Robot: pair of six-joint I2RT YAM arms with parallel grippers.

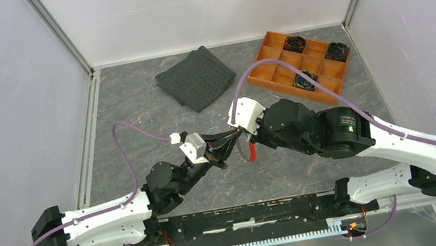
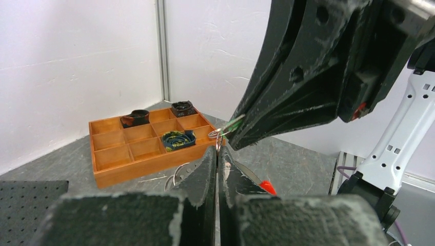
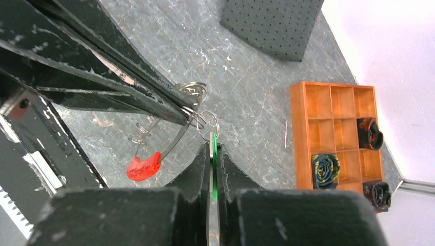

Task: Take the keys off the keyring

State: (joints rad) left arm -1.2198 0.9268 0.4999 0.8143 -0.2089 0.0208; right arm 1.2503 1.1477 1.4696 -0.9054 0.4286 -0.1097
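I should release the green key from my right gripper onto the bare grey table [image 1: 277,140] [image 3: 230,143] in front of the orange compartment tray.
My left gripper [image 2: 218,154] is shut on the thin wire keyring [image 2: 215,134] and holds it above the table. My right gripper [image 3: 212,148] is shut on the green key [image 3: 212,141], which hangs on that keyring [image 3: 208,119]. The two grippers meet tip to tip at mid-table, left [image 1: 226,146] and right [image 1: 242,133]. A red sleeve [image 3: 142,166] dangles below the grippers on a curved metal band. It also shows in the top view [image 1: 248,152] and the left wrist view [image 2: 267,187].
An orange compartment tray [image 1: 274,73] stands at the back right with dark rolled-up cloth strips [image 1: 293,41] in some cells. A dark perforated mat [image 1: 196,78] lies at the back centre. Small metal rings [image 3: 194,88] hang above the table under the grippers.
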